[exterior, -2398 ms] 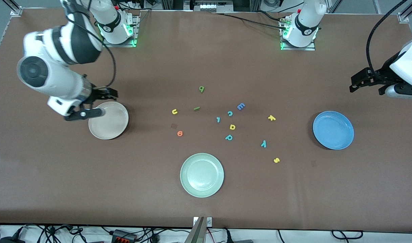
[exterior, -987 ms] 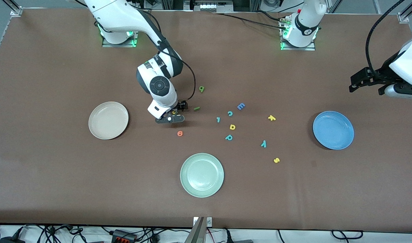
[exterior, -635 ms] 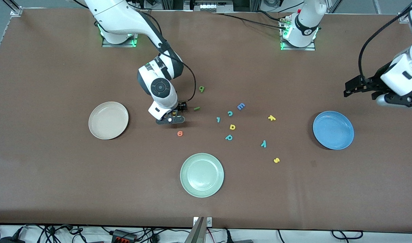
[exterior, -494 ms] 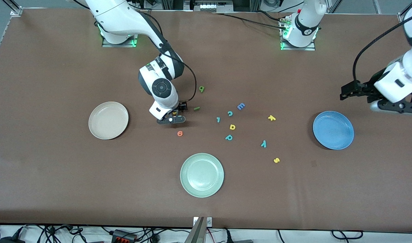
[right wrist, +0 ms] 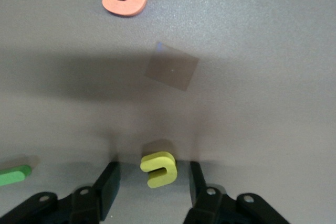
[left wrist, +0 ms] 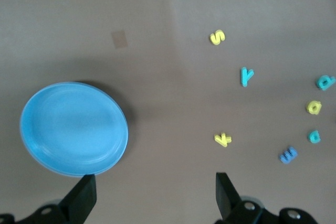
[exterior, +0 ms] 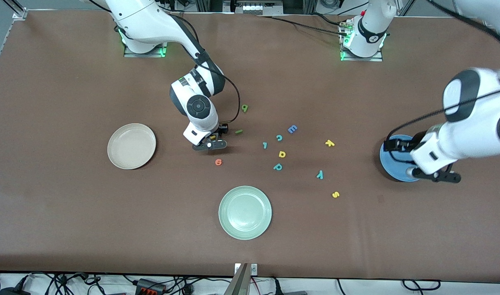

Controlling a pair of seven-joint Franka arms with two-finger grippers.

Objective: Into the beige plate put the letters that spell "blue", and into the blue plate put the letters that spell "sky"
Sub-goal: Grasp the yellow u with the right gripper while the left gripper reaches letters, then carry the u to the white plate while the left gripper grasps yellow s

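The word "sky" starts with the yellow s. So next my left gripper closes on the curved sides of the yellow s [exterior: 335,194] [left wrist: 217,37] near the teal y.
My right gripper [exterior: 211,139] is down at the table with the yellow u [right wrist: 159,169] between its open fingers [right wrist: 107,190], a small gap on each side. The orange e [exterior: 218,162], dark green l [exterior: 239,132] and green b [exterior: 244,108] lie close by. The beige plate [exterior: 131,146] sits toward the right arm's end. My left gripper [exterior: 414,164] hangs open over the blue plate [exterior: 391,164], holding nothing. The yellow k [left wrist: 223,139], teal y [left wrist: 245,75] and yellow s [left wrist: 217,37] lie on the cloth beside that plate.
A pale green plate [exterior: 245,212] sits nearest the front camera. A blue E [exterior: 292,129], teal c [exterior: 279,137], yellow a [exterior: 282,154], teal p [exterior: 278,166] and another small teal letter [exterior: 265,145] are scattered mid-table. A darker patch [right wrist: 171,66] marks the cloth.
The left arm has swung in from the table's end to above the blue plate. The right gripper's fingers have narrowed around the yellow u, and that arm has moved across and down.
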